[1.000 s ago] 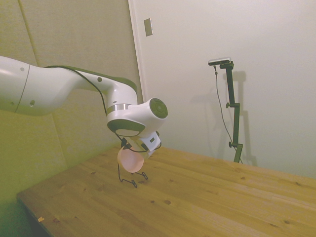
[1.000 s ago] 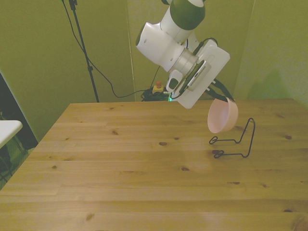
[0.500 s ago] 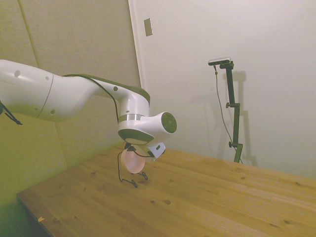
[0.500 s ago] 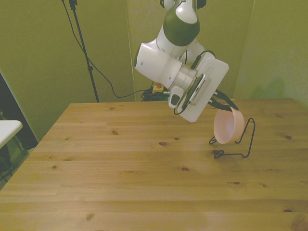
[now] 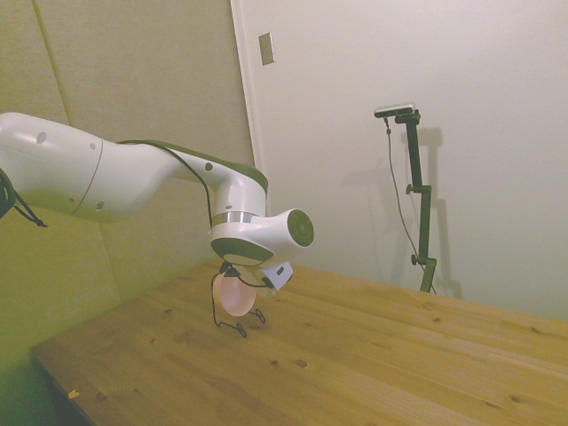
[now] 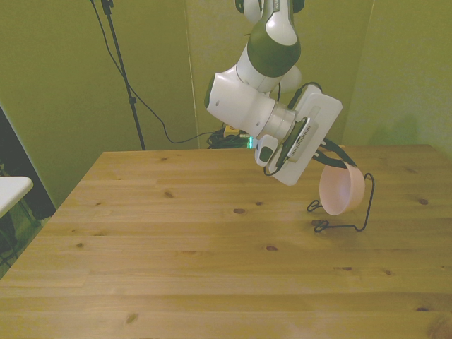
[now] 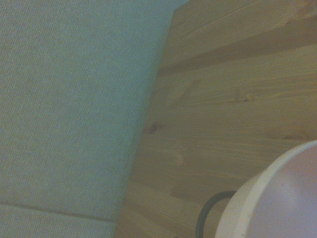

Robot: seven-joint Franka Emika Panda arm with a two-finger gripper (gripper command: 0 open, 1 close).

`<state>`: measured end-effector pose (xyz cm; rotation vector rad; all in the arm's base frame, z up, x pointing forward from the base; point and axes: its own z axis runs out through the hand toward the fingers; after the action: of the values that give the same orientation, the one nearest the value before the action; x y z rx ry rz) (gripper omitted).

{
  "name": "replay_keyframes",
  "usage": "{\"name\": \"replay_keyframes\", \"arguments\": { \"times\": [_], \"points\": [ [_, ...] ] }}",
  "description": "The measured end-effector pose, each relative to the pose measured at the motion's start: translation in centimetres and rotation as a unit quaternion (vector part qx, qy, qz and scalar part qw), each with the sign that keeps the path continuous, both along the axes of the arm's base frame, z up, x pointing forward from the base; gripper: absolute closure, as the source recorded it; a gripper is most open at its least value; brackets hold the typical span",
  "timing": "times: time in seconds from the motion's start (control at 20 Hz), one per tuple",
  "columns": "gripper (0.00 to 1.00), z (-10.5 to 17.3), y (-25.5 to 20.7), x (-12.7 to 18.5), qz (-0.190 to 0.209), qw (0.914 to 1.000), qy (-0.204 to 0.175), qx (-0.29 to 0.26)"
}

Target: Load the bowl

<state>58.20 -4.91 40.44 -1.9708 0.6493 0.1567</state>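
Observation:
The robot's gripper will release the pale pink bowl in the black wire rack (image 6: 345, 200), leaning against the rack's upright loop. The bowl now hangs tilted just over the rack.
The pale pink bowl (image 6: 341, 191) hangs tilted on its side, held at its rim by my gripper (image 6: 332, 162), which is shut on it. It sits just over the thin black wire rack (image 6: 351, 214) at the front view's right, close against the rack's upright loop. In the side view the bowl (image 5: 234, 294) shows below the wrist, above the rack (image 5: 232, 318). The wrist view catches the bowl's rim (image 7: 277, 198) and a bit of black wire (image 7: 208, 210).
The wooden table (image 6: 198, 240) stretches wide toward the front view's left. A padded wall panel (image 7: 69, 114) runs right along the table edge beside the rack. A white surface (image 6: 10, 189) pokes in at the front view's far left.
The arm has carried the bowl down and toward the front view's right, from beside the rack to right over it against the upright loop. The grip on the bowl stayed shut.

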Motion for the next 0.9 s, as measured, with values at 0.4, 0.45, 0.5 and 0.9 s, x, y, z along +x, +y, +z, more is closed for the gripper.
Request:
{"name": "replay_keyframes", "arguments": {
  "times": [0.4, 0.45, 0.5, 0.9],
  "points": [
    [1.0, -1.2, 0.3, 0.3, -0.002, 1.0, 0.004, 0.001],
    [1.0, -1.3, 0.4, 0.3, -0.001, 1.0, 0.005, 0.001],
    [1.0, -1.4, 0.4, 0.4, -0.001, 1.0, 0.005, 0.001],
    [0.0, -2.6, 0.3, 0.5, 0.0, 0.9999, 0.013, 0.002]
  ]
}}
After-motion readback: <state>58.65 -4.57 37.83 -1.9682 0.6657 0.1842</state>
